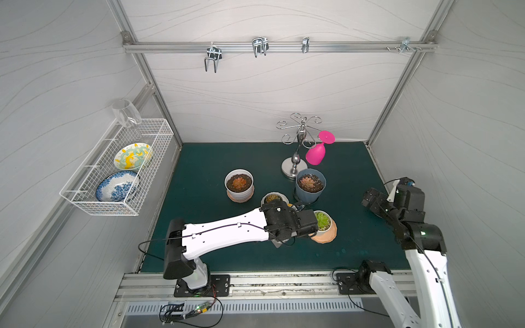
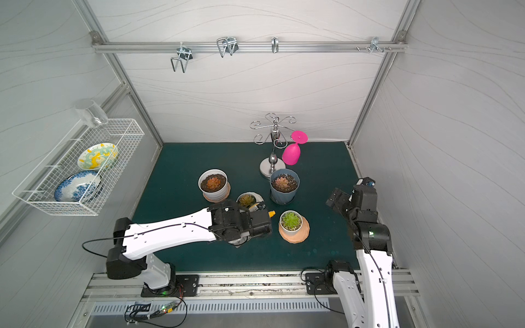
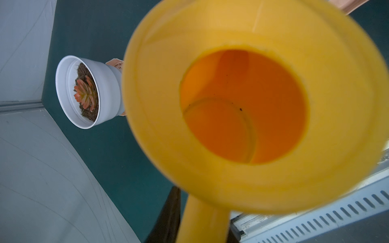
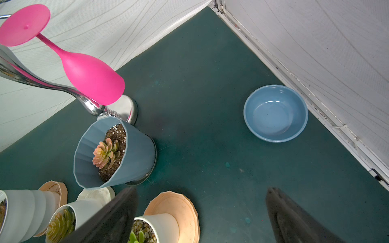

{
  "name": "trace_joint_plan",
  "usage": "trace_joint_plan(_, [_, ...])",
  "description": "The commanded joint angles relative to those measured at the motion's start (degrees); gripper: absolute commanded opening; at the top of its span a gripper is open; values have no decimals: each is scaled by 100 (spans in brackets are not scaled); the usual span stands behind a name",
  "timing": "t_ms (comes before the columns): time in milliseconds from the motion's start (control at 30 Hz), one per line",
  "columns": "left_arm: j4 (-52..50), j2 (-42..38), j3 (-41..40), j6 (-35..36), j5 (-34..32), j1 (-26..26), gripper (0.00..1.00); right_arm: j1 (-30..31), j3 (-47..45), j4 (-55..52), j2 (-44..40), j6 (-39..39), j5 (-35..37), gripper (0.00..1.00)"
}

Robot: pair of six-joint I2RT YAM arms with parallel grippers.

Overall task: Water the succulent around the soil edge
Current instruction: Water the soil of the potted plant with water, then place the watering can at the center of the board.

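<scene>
The robot's left gripper should set the yellow watering can, its spout now beside the green succulent, down on the mat (image 1: 248, 227) in front of the orange succulent.
My left gripper (image 3: 202, 223) is shut on the handle of a yellow watering can (image 3: 242, 105), whose open top fills the left wrist view. In both top views the wrist hides most of the can; only its spout tip (image 2: 272, 213) shows, just left of the green succulent (image 2: 290, 221) in a white pot on a peach saucer (image 2: 295, 237). That succulent (image 1: 323, 221) sits right beside my left gripper (image 1: 309, 224). My right gripper (image 4: 202, 210) hangs open at the right side of the mat, its fingers (image 4: 117, 216) above the bare mat.
An orange succulent in a white pot (image 1: 239, 183), a pink one in a blue pot (image 1: 310, 183) and a small olive one (image 1: 273, 198) stand behind. A silver glass stand (image 1: 295, 167) holds a pink glass (image 1: 316, 154). A blue bowl (image 4: 275, 113) lies near the right wall. A wire basket (image 1: 119, 170) hangs at left.
</scene>
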Motion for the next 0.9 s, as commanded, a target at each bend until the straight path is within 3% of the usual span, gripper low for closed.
trace_joint_plan(0, [575,-527,-521,-326,-46,29,0,-40,119,-57,-32,-51,-30,99])
trace_joint_plan(467, [2520,-3317,-3493,-1677,-935,56,0,-39,146,10,20,-96,-137,99])
trace_joint_plan(867, [2508,-3915,-4845,-3457,-1948,62,0,-37,119,42,-24,-133,-169,99])
